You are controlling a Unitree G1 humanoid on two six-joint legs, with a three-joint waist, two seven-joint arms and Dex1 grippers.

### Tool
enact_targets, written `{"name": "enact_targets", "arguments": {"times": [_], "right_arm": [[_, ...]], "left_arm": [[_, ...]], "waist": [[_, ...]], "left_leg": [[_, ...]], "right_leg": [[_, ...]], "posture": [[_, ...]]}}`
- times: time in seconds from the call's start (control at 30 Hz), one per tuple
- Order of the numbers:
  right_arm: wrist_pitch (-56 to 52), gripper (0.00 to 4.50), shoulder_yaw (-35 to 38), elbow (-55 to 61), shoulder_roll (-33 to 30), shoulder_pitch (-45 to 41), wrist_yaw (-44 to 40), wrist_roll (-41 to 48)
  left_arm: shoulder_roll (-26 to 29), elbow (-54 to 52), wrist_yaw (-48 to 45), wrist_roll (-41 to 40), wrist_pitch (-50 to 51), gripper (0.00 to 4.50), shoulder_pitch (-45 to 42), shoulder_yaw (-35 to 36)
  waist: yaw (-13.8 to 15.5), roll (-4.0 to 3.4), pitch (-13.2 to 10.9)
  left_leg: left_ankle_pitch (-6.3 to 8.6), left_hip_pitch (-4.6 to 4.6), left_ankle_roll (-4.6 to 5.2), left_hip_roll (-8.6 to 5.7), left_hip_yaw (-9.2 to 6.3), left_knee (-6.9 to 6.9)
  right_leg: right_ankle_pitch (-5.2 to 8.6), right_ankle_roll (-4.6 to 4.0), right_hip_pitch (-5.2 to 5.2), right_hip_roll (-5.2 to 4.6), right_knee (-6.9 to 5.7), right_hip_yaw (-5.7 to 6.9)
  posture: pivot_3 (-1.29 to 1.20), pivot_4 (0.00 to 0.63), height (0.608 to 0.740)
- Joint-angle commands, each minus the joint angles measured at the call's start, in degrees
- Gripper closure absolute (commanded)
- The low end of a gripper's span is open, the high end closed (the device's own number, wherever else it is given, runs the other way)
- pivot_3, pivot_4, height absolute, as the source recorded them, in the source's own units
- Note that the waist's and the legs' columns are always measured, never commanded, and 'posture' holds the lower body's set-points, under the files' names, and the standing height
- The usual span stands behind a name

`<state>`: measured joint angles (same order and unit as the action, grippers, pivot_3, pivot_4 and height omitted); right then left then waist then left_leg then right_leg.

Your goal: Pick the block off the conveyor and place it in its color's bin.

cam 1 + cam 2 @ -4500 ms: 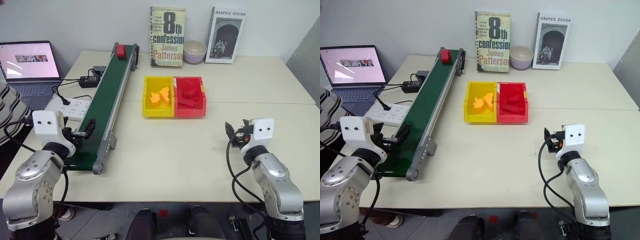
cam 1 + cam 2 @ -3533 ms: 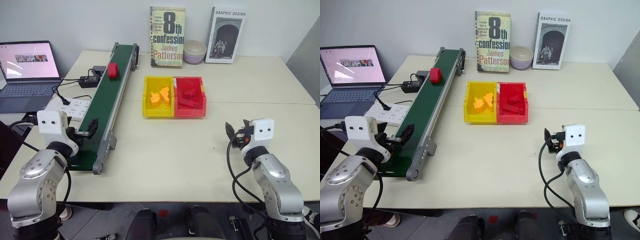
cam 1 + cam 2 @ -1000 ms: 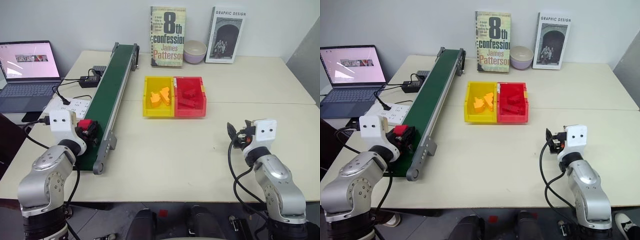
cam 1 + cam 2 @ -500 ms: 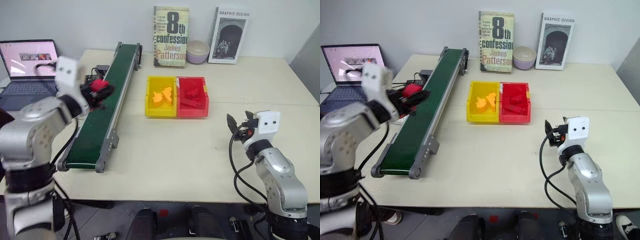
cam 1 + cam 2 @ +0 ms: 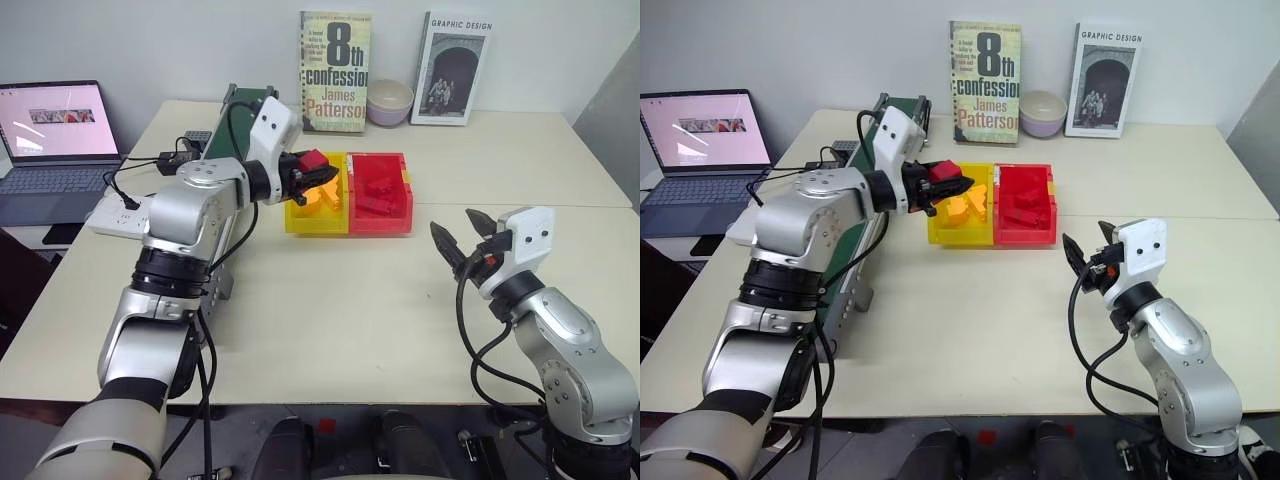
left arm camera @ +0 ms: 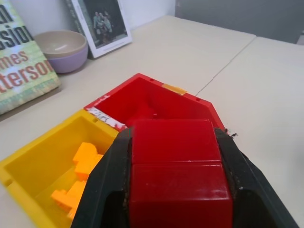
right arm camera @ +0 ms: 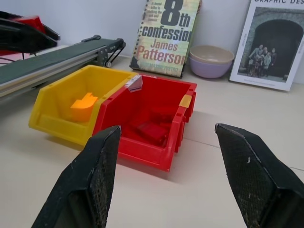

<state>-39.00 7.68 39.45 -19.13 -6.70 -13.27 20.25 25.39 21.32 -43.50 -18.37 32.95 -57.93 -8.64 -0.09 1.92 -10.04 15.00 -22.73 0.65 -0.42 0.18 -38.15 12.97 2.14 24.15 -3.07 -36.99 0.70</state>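
Next, my left gripper releases the red block, now held over the yellow tray, onto the red pieces in the front half of the red bin [image 5: 380, 204].
My left gripper [image 5: 322, 175] is shut on the red block [image 5: 312, 160], holding it in the air over the yellow tray [image 5: 314, 223]. In the left wrist view the block [image 6: 175, 166] sits between both black fingers. The red bin [image 6: 156, 102] lies just beyond it, joined to the yellow tray and holding red pieces. That bin [image 5: 380, 223] stands at the table's middle. The green conveyor [image 7: 52, 59] runs along the left side, largely hidden behind my left arm. My right gripper [image 5: 453, 224] hovers open and empty near the front right.
Two books [image 5: 335, 72] and a bowl [image 5: 389, 103] stand along the back wall. A laptop [image 5: 55, 135], a power strip [image 5: 120, 212] and cables lie left of the conveyor. Orange pieces [image 5: 325, 195] fill the yellow tray. Bare table stretches between the trays and my right arm.
The block rode down the belt and my left gripper shut on it, lifted it and swung right to above the yellow tray. The right gripper rose slightly.
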Motion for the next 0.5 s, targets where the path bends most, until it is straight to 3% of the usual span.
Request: {"name": "enact_targets", "arguments": {"times": [0.03, 0.33, 0.5], "right_arm": [[0.53, 1.2, 1.07, 2.82, 0.17, 2.14, 1.62, -0.68], [2.68, 1.2, 1.55, 1.62, 2.17, 6.38, 6.76, -5.64], [3.09, 1.2, 1.63, 1.47, 2.93, 6.21, 7.62, -6.65]], "left_arm": [[-4.29, 8.63, -0.22, 4.29, -7.46, 2.97, -6.04, -1.18], [-16.59, 33.82, 5.14, 10.23, -20.99, 2.97, -16.3, 0.4], [-19.62, 42.46, 8.12, 13.15, -25.7, 2.97, -18.62, 1.03]], "waist": [[0.07, 0.01, 0.0], [0.16, 0.03, 0.0], [-0.27, 0.03, 0.0]], "left_leg": [[0.0, -0.01, 0.0, -0.01, 0.0, -0.01], [0.01, -0.09, 0.02, -0.04, -0.02, -0.06], [0.01, -0.07, 0.02, -0.02, 0.05, -0.04]], "right_leg": [[0.0, 0.0, 0.0, 0.0, 0.01, 0.0], [-0.03, 0.09, 0.01, -0.01, 0.06, 0.06], [-0.03, 0.12, 0.03, 0.01, 0.04, 0.0]], "posture": [[0.0, 0.15, 0.74], [0.0, 0.15, 0.74], [0.0, 0.15, 0.74]]}}
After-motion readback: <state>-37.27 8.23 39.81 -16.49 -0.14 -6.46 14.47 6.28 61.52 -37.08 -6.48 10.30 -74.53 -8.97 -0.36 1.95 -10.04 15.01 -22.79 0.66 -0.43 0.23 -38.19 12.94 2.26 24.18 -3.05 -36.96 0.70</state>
